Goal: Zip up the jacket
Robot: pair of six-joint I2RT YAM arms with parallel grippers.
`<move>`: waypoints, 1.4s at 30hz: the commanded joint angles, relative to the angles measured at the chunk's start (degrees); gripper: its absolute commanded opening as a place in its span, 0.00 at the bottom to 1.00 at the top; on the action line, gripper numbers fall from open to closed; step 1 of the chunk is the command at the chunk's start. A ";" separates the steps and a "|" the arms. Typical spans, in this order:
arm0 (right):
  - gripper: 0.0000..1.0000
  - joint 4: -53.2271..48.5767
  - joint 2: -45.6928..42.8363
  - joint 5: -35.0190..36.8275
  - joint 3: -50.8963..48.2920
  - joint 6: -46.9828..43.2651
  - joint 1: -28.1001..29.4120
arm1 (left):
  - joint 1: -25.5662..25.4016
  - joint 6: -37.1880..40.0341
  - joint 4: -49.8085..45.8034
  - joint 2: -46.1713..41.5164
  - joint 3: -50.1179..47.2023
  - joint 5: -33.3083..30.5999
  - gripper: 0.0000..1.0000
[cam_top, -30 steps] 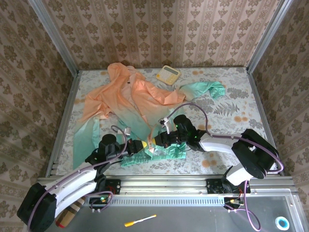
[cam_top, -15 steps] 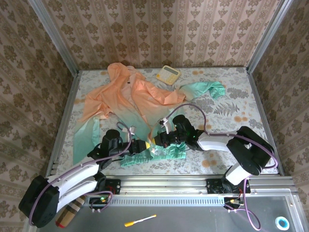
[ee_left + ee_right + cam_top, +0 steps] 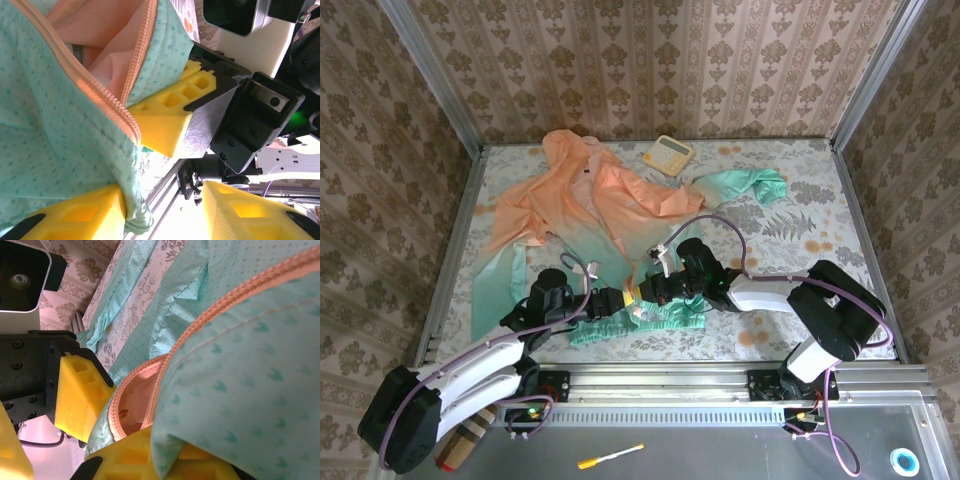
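Note:
Next, my left gripper pinches the hem's corner [image 3: 134,211], since my right gripper is shut on the hem beside the zipper's end and will then be free for the pull.
The jacket [image 3: 590,195] lies spread on the table, peach at the back left and mint-teal toward the front. Its teal hem [image 3: 650,318] is bunched at the near edge between both arms. My right gripper [image 3: 645,292] is shut on the jacket's hem beside the orange zipper [image 3: 165,375]; a teal fold is pinched at the right gripper [image 3: 167,460]. My left gripper [image 3: 613,300] faces it, open. In the left wrist view the left gripper [image 3: 165,215] has a wide gap, with the hem's edge [image 3: 135,215] against one of its fingers [image 3: 75,215]. The open zipper teeth [image 3: 115,107] run down to the right gripper's yellow finger [image 3: 167,117].
A small yellow calculator [image 3: 668,152] lies at the back of the table, beyond the jacket. A teal sleeve [image 3: 740,185] stretches to the right. The metal front rail [image 3: 660,378] runs just in front of the hem. Patterned walls close in the table on three sides.
My left arm has reached forward and to the right, bringing its open gripper up to the hem. The right gripper holds the hem in nearly the same place.

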 commanded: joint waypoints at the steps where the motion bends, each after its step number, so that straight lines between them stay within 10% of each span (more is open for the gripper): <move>1: 0.00 2.37 0.22 -0.32 1.73 1.12 -0.19 | -0.45 2.23 -1.84 -0.27 -0.63 -0.32 0.44; 11: 0.00 1.75 -0.64 -0.61 1.52 1.84 -0.21 | -1.51 3.34 -1.13 1.01 -1.60 -3.63 0.43; 24: 0.00 0.93 -2.17 -0.04 1.61 2.77 -0.10 | -2.48 5.02 -1.74 2.07 -1.48 -4.16 0.16; 30: 0.00 -3.36 -4.21 2.17 2.17 2.25 -0.08 | -2.64 11.51 -16.04 2.90 4.11 -3.11 0.00; 42: 0.00 -12.74 -6.46 2.46 3.99 -0.04 -2.07 | -3.99 20.74 -35.12 7.73 14.15 -1.06 0.00</move>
